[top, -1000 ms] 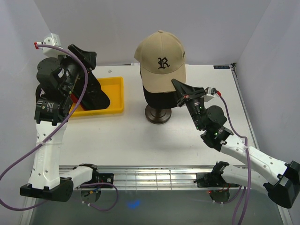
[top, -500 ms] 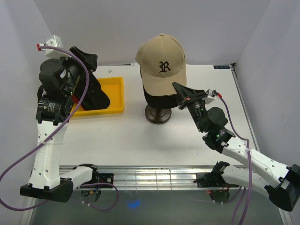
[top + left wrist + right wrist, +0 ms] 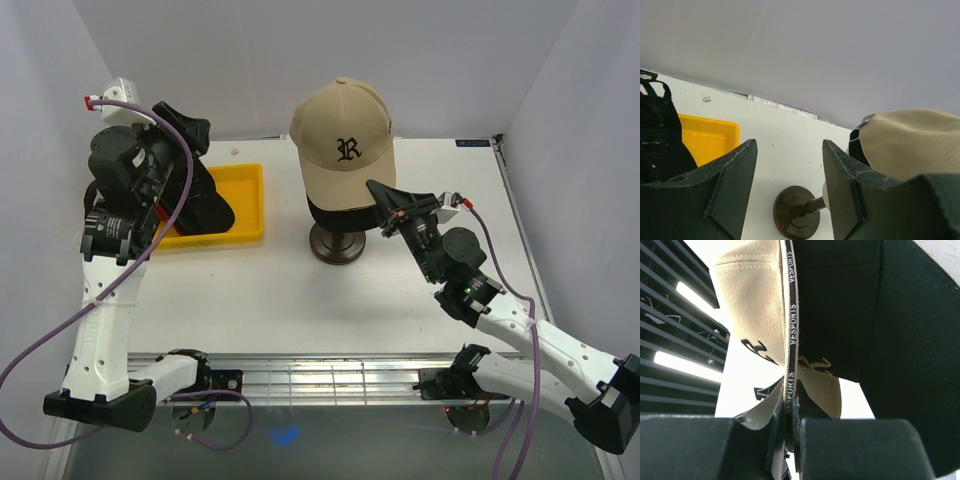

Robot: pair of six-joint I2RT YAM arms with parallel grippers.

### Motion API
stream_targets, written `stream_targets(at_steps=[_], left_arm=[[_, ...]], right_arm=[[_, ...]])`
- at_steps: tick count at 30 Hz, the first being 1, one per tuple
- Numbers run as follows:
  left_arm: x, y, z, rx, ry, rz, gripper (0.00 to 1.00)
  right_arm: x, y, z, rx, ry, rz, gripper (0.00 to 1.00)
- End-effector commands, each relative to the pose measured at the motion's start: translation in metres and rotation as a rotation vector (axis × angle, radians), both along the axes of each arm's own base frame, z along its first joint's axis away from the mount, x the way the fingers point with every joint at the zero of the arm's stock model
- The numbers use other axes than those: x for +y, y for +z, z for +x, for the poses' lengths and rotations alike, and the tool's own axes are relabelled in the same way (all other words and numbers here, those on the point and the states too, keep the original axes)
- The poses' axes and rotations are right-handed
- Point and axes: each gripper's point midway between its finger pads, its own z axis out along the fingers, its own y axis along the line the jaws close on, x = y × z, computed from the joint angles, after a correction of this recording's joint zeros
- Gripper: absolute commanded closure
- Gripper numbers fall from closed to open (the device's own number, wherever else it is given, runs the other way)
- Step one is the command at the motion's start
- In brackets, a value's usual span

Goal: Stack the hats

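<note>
Next, my right gripper releases the tan cap pulled down snugly over the black cap on the mannequin stand (image 3: 347, 159).
A tan cap with a black "R" (image 3: 345, 140) sits tilted on top of a black cap (image 3: 328, 208), which rests on a mannequin stand (image 3: 335, 245). My right gripper (image 3: 385, 205) is shut on the tan cap's lower edge at its right side. The right wrist view shows the gripper (image 3: 790, 415) pinching the "VESPORTS" sweatband, with the tan cap (image 3: 755, 300) to the left and the black cap (image 3: 880, 340) to the right. My left gripper (image 3: 188, 132) is open and empty, raised above the yellow tray (image 3: 250, 205), which holds dark caps (image 3: 205, 205). In the left wrist view the gripper (image 3: 787, 147) frames the stand base (image 3: 796, 212).
The yellow tray (image 3: 707, 137) stands at the back left with a black cap (image 3: 660, 142) in it. Grey walls enclose the table on three sides. The tan cap (image 3: 912, 145) and the mannequin stand occupy the table's middle back.
The tan cap has shifted a little to the front and settled lower over the black cap, with my right gripper following it. My left arm has lowered slightly.
</note>
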Motion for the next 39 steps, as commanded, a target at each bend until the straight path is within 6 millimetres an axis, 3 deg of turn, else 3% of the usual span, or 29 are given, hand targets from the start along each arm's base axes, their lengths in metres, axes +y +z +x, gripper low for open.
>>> stream_targets(at_steps=[1,17,30,32,36,39], left_arm=[[0.001,-0.002,0.000,-0.007,0.002,0.008,0.35],[0.000,-0.019,0.007,0.028,0.001,0.005,0.36],[0.002,-0.026,0.007,0.039,0.013,0.012,0.36],[0.002,-0.026,0.007,0.040,0.013,0.012,0.36],[0.002,-0.028,0.006,0.042,0.013,0.012,0.36],[0.002,-0.030,0.007,0.044,0.016,0.017,0.36]], right_arm=[[-0.003,-0.048,0.013,0.109,-0.053,-0.166,0.92],[-0.003,-0.098,0.014,0.216,-0.015,-0.150,0.92],[-0.012,-0.111,0.013,0.247,-0.019,-0.136,0.92],[-0.013,-0.110,0.013,0.246,-0.023,-0.141,0.86],[-0.016,-0.106,0.012,0.246,-0.029,-0.146,0.64],[-0.017,-0.103,0.012,0.242,-0.032,-0.148,0.55]])
